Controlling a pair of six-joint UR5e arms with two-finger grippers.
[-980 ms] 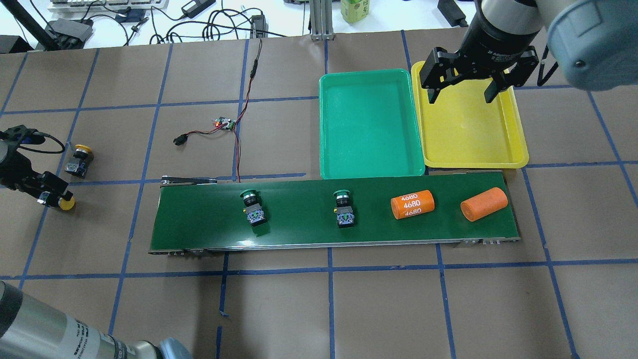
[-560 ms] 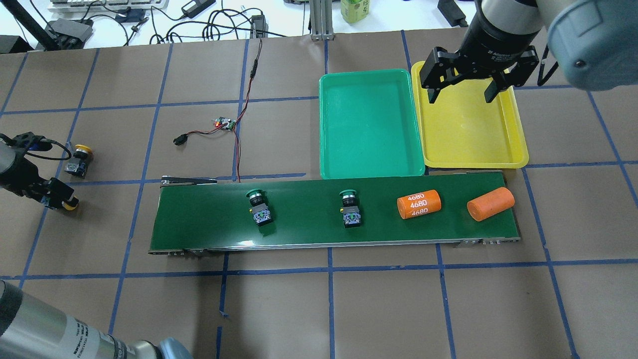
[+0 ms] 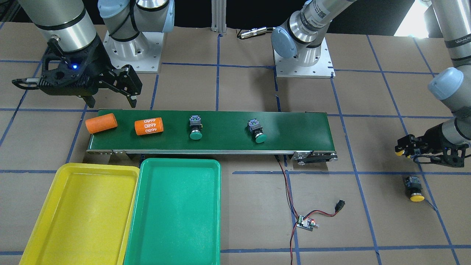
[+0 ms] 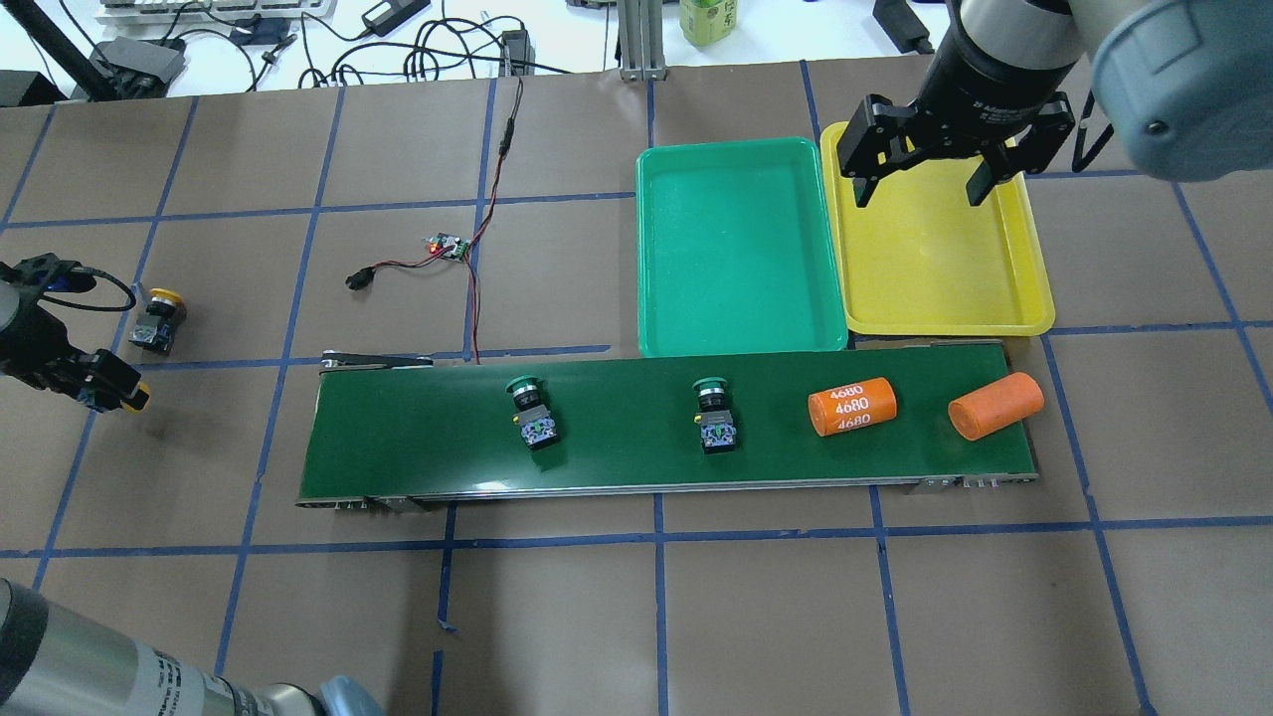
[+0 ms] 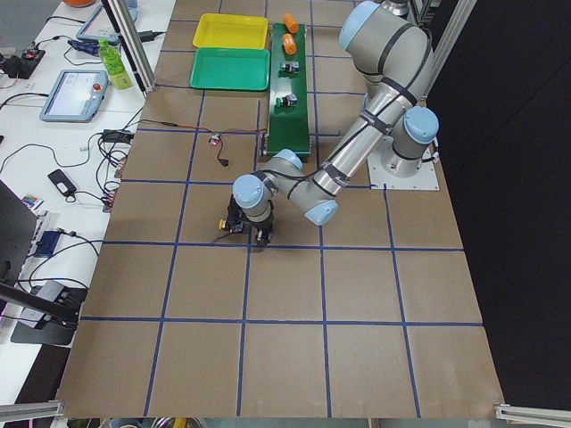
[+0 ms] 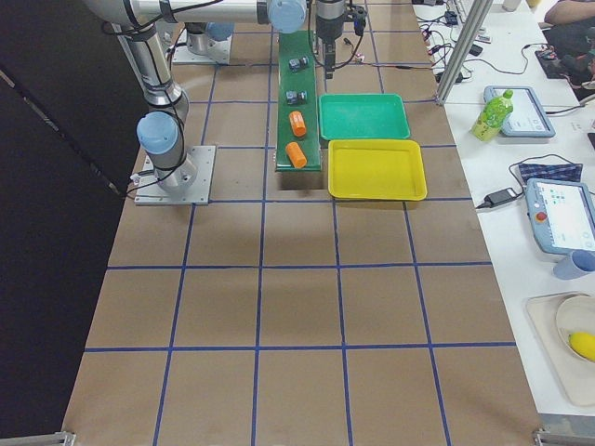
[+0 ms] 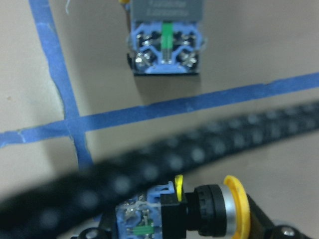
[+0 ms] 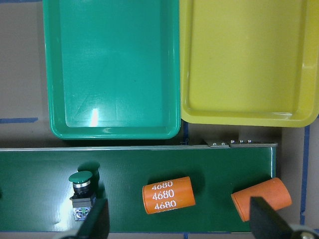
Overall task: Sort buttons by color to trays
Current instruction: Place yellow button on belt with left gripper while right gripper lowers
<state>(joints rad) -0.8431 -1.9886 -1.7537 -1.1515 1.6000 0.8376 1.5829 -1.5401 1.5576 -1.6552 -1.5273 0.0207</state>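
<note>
The robot's left gripper needs to set the yellow button down on the bare end of the conveyor belt [image 3: 302, 131], beyond both green buttons.
My left gripper [image 4: 111, 391] is shut on a yellow button [image 7: 199, 215] just above the table at the far left. A second yellow button [image 4: 159, 320] lies on the table beside it, apart from the fingers. Two green buttons [image 4: 532, 415] [image 4: 715, 419] ride on the dark conveyor belt [image 4: 398, 438]. Beyond the belt's right half lie the green tray [image 4: 736, 249] and the yellow tray [image 4: 935, 268], both empty. My right gripper [image 4: 925, 189] hangs open and empty high over that area; its wrist view looks down on the belt and one green button [image 8: 82, 191].
Two orange cylinders [image 4: 852, 408] [image 4: 995, 406] lie on the belt's right end, the outer one at its edge. A small circuit board [image 4: 450, 246] with red and black wires lies on the table behind the belt's left end.
The green buttons and orange cylinders have travelled right along the belt. The left gripper with its yellow button has shifted only slightly. The right gripper has stayed in place.
</note>
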